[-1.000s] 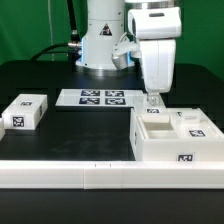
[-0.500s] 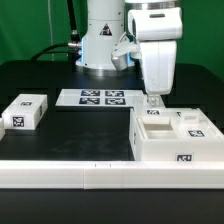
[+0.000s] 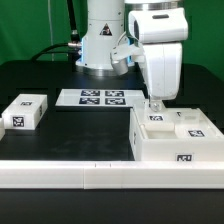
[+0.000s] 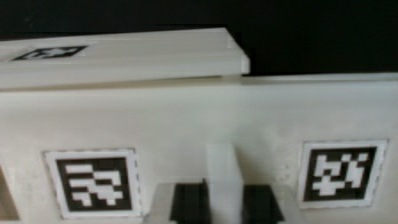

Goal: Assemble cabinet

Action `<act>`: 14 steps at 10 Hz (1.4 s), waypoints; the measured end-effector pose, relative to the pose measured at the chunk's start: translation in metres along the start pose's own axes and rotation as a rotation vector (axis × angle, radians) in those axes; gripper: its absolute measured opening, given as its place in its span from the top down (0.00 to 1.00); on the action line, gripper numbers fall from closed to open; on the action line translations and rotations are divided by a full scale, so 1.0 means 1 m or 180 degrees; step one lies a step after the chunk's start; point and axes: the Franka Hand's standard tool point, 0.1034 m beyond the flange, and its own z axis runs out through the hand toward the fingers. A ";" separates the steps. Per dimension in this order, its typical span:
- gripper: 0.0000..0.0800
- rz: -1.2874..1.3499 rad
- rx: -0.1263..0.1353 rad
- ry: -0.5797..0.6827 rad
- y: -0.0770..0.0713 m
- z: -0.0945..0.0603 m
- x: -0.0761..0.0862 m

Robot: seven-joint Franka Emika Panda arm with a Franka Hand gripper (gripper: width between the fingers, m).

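I should use my gripper to release the white tagged panel inside the cabinet point(image 3: 159, 122) point(image 4: 63, 172), next to the white tagged block and closer to the front rail.
The cabinet point(image 3: 160, 146), a big white box with tags, lies at the exterior view's right front. My gripper point(image 3: 155, 107) stands straight down on its back left part. In the wrist view the cabinet point(image 4: 178, 110) fills the picture with two tags on its face. My gripper point(image 4: 222, 205) has its dark fingers point(image 4: 187, 205) close together, one on each side of a thin white upright part of a separate tagged piece, holding it. The jaws are shut on that upright part.
A loose white tagged block point(image 3: 24, 112) lies at the exterior view's left. The marker board point(image 3: 97, 98) lies at the back middle. Another white tagged block point(image 3: 192, 122) sits on the cabinet's right part. A long white rail point(image 3: 70, 175) runs along the front.
My gripper has moved a little toward the exterior view's front, staying level over the cabinet. The loose block and the marker board have not moved.
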 end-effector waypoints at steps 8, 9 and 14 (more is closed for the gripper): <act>0.91 0.0048 -0.0124 0.0071 0.044 0.000 -0.001; 0.91 0.0047 -0.0123 0.0070 0.044 0.000 -0.001; 0.47 0.0052 -0.0119 0.0070 0.044 0.000 -0.001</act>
